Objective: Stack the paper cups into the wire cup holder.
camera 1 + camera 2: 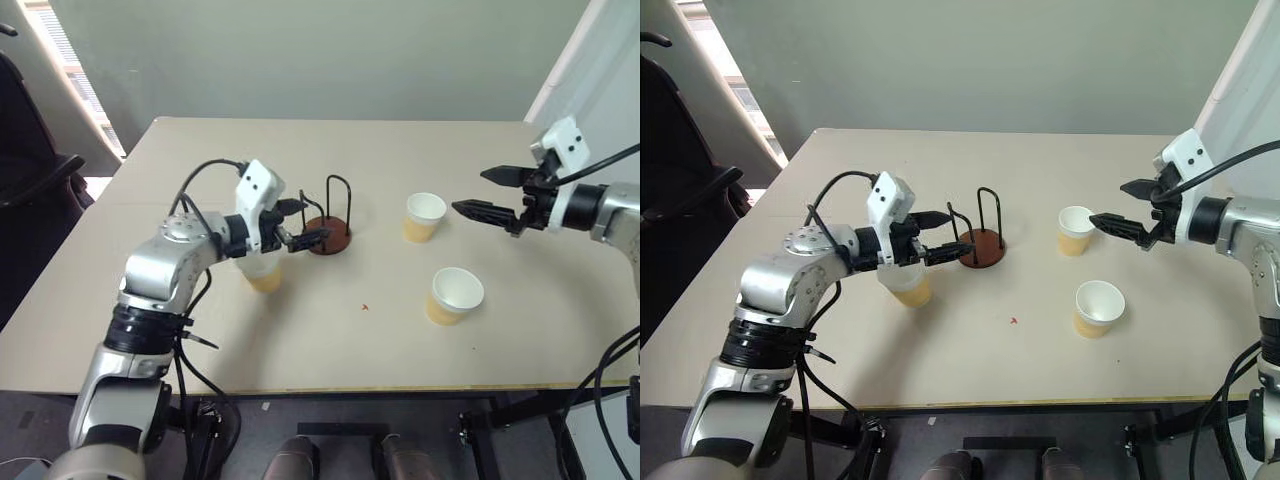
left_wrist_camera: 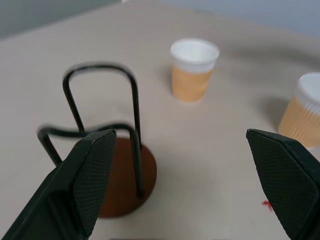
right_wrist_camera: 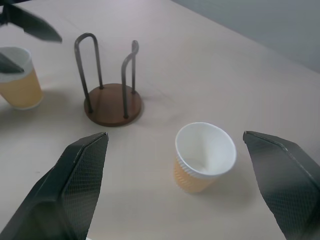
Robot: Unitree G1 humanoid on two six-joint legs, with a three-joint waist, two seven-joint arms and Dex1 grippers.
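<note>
My right gripper will next move to the farther paper cup's near-side rim (image 1: pixel 426 222) (image 3: pixel 179 157), on the cup's side toward the front edge of the table, and close there.
The wire cup holder (image 1: pixel 330 236) stands empty on the table, a reddish-brown disc with black wire loops. My left gripper (image 1: pixel 303 225) is open just left of it, level with the loops and holding nothing. One paper cup (image 1: pixel 262 276) stands upright on the table under my left wrist. Right of the holder stand two more upright paper cups, one farther back (image 1: pixel 424 217) and one nearer the front (image 1: pixel 453 295). My right gripper (image 1: pixel 488 192) hangs open and empty just right of the farther cup (image 3: pixel 204 157). In the left wrist view the holder (image 2: pixel 125 175) shows behind the left finger.
The beige table (image 1: pixel 330 340) has its front edge close below the cups. A small red mark (image 1: pixel 365 307) lies on it in front of the holder. A dark chair (image 1: pixel 30 170) stands beyond the table's left side.
</note>
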